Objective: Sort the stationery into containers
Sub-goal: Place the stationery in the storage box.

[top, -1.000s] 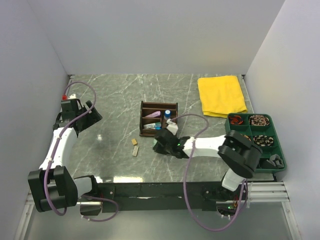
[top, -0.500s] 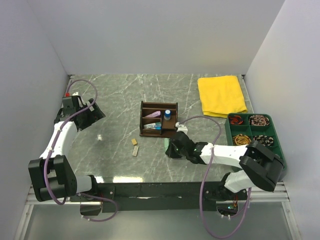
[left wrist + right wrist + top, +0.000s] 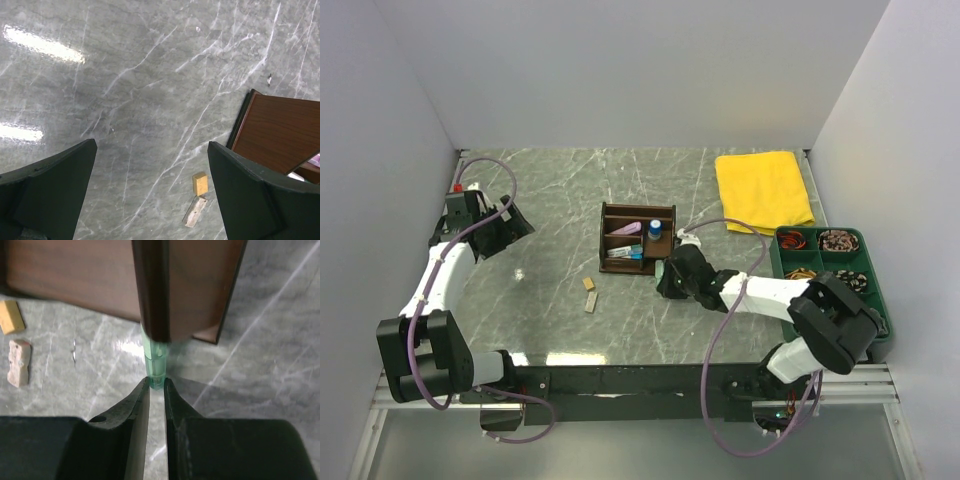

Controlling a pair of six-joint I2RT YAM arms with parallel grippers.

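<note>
My left gripper moves to the pale eraser next and closes on the eraser's near end [image 3: 589, 307] [image 3: 190, 220], the end away from the tan eraser.
My right gripper [image 3: 667, 273] [image 3: 157, 383] is shut on the end of a translucent green-capped pen [image 3: 155, 360] [image 3: 660, 270]. It holds the pen just off the near right corner of the dark brown wooden organiser [image 3: 638, 212] [image 3: 75, 275]. The pen's far end is hidden behind the organiser's wall in the right wrist view. The organiser holds a blue-capped bottle [image 3: 654, 228], a pink item and pens. A tan eraser [image 3: 588, 284] [image 3: 200, 183] and a pale eraser [image 3: 591, 301] [image 3: 195, 211] lie loose in front of it. My left gripper [image 3: 510, 222] [image 3: 151, 145] hangs open and empty at the far left.
A folded yellow cloth [image 3: 763, 190] lies at the back right. The dark green divided tray [image 3: 776, 258] with coiled bands sits against the right wall. White walls close in the left, back and right sides.
My right gripper has carried the green pen rightward and back, up to the organiser's near right corner. The left gripper's jaws have spread wider.
</note>
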